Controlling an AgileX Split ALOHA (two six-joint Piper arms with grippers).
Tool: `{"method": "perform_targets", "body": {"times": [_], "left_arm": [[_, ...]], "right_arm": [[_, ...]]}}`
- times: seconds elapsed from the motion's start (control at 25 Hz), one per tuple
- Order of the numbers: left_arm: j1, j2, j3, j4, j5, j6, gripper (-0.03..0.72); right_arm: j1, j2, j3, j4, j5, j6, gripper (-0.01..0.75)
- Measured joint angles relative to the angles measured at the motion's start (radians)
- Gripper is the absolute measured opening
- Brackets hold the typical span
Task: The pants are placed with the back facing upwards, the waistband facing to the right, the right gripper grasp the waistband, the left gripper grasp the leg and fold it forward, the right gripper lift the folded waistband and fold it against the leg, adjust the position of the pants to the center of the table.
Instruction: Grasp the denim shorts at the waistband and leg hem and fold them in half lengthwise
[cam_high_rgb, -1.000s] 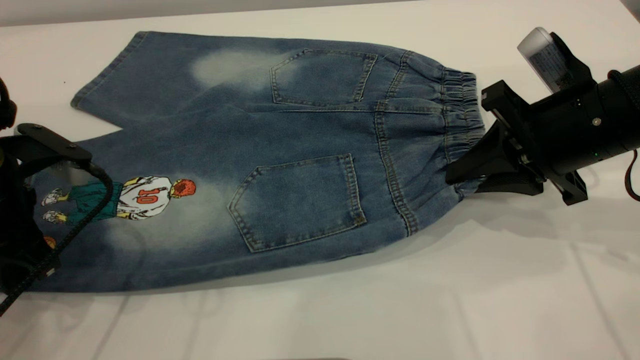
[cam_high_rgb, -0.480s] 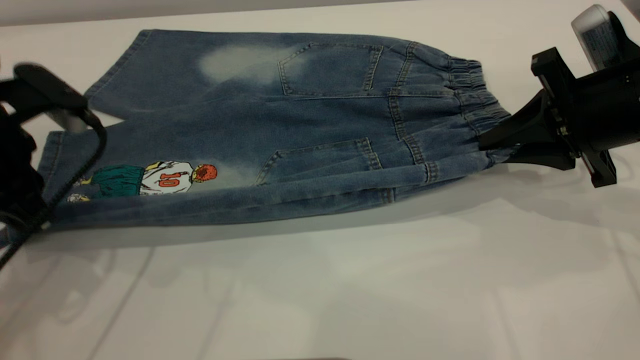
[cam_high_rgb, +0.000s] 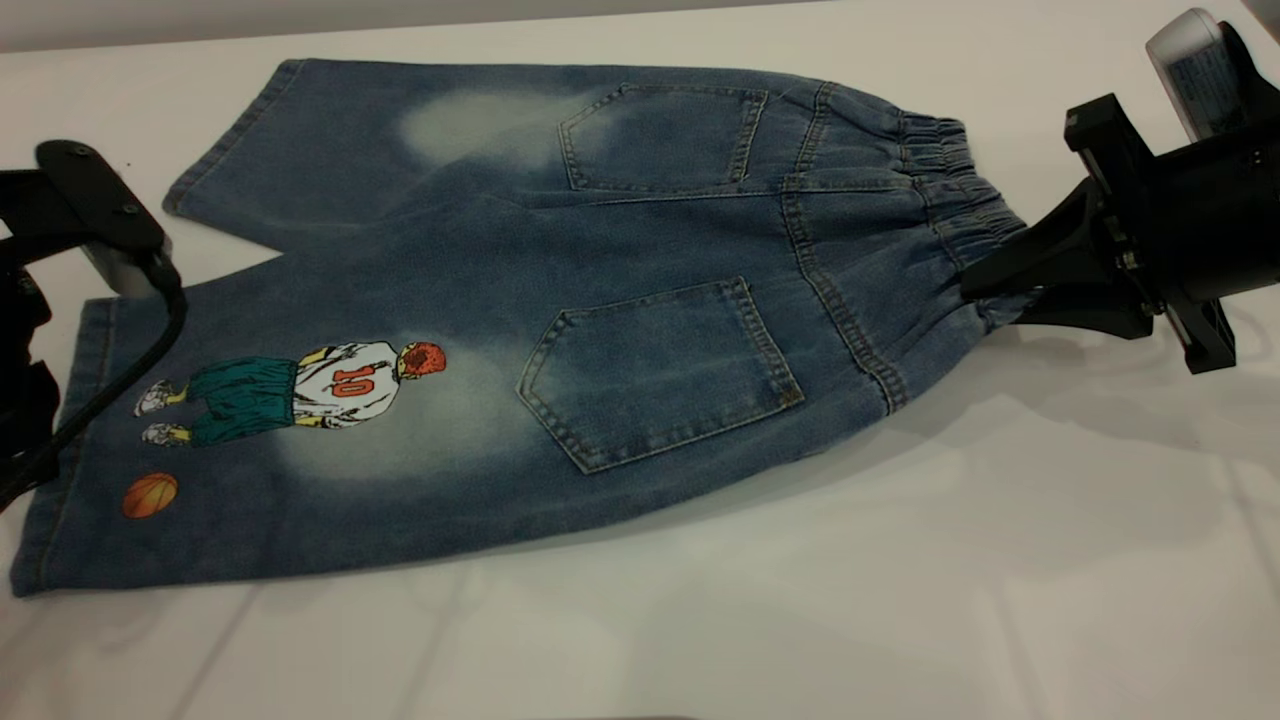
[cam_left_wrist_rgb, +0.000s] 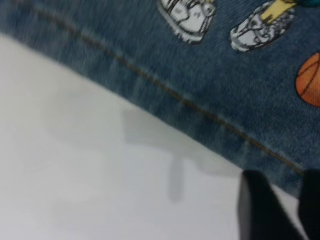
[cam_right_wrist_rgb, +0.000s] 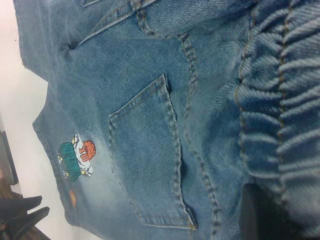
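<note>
The fingers of the robot's left gripper are close together off the hem of the near leg, so they should open and take the hem's near corner (cam_high_rgb: 29, 580) before the robot folds the leg.
The pants (cam_high_rgb: 480, 290) lie flat on the white table (cam_high_rgb: 800, 600), back pockets up, the ruched waistband (cam_high_rgb: 950, 190) pointing right. My right gripper (cam_high_rgb: 985, 285) is shut on the waistband's near corner and holds it slightly raised; one dark finger (cam_right_wrist_rgb: 257, 215) shows under the gathered denim (cam_right_wrist_rgb: 290, 100). The near leg carries the player print (cam_high_rgb: 290, 390) and the orange ball (cam_high_rgb: 150, 495). The left arm (cam_high_rgb: 30, 300) stands at that leg's hem. In the left wrist view my left gripper (cam_left_wrist_rgb: 287, 215) is open just off the hem (cam_left_wrist_rgb: 200, 110), holding nothing.
The table's far edge (cam_high_rgb: 400, 25) runs just behind the far leg (cam_high_rgb: 300, 140). A black cable (cam_high_rgb: 120, 380) from the left arm hangs over the near leg's hem. Bare tabletop stretches in front of the pants.
Half a second ago the near leg was lifted and rolled toward the far side. Now it lies flat again, the left gripper has let go and drawn back left. The right gripper kept its hold.
</note>
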Motion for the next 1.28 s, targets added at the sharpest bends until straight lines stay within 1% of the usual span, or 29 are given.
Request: {"method": "perform_targets", "body": {"times": [0.08,0.12,0.16,0.24,0.36,0.44,0.52,0.64,0.84,1.2,1.28], "left_arm": [[0.000,0.000,0.000,0.000,-0.014,0.066,0.310],[0.000,0.000,0.000,-0.001,-0.022,0.104,0.341],[0.000,0.000,0.000,-0.009,-0.026,0.142,0.368],[-0.003,0.000,0.000,-0.048,-0.025,0.208,0.391],[-0.015,0.001,0.000,-0.153,0.010,0.317,0.400],[-0.021,0.003,0.000,-0.191,0.048,0.414,0.400],[-0.022,0.014,0.001,-0.193,0.077,0.498,0.400],[-0.022,0.047,0.004,-0.194,0.065,0.571,0.400],[-0.022,0.098,0.005,-0.181,-0.019,0.587,0.400],[-0.022,0.142,0.005,-0.179,-0.029,0.592,0.400],[-0.022,0.150,0.003,-0.178,-0.030,0.592,0.389]], "right_arm": [[0.000,0.000,0.000,0.001,0.003,0.000,0.069],[0.000,0.000,0.000,0.001,0.005,0.000,0.069],[0.000,0.000,0.000,0.001,0.007,0.000,0.069],[0.000,0.000,0.000,0.001,0.007,0.000,0.069],[0.000,0.000,0.000,0.001,0.007,0.000,0.069],[0.000,0.000,0.000,0.001,0.008,0.000,0.069],[0.000,0.000,0.000,0.001,0.011,0.000,0.069],[0.000,0.000,0.000,0.001,0.021,0.000,0.069],[0.000,0.000,0.000,0.001,0.023,0.000,0.070],[-0.001,0.000,0.000,0.002,0.029,-0.001,0.072],[-0.003,0.000,0.000,0.002,0.029,-0.001,0.074]]}}
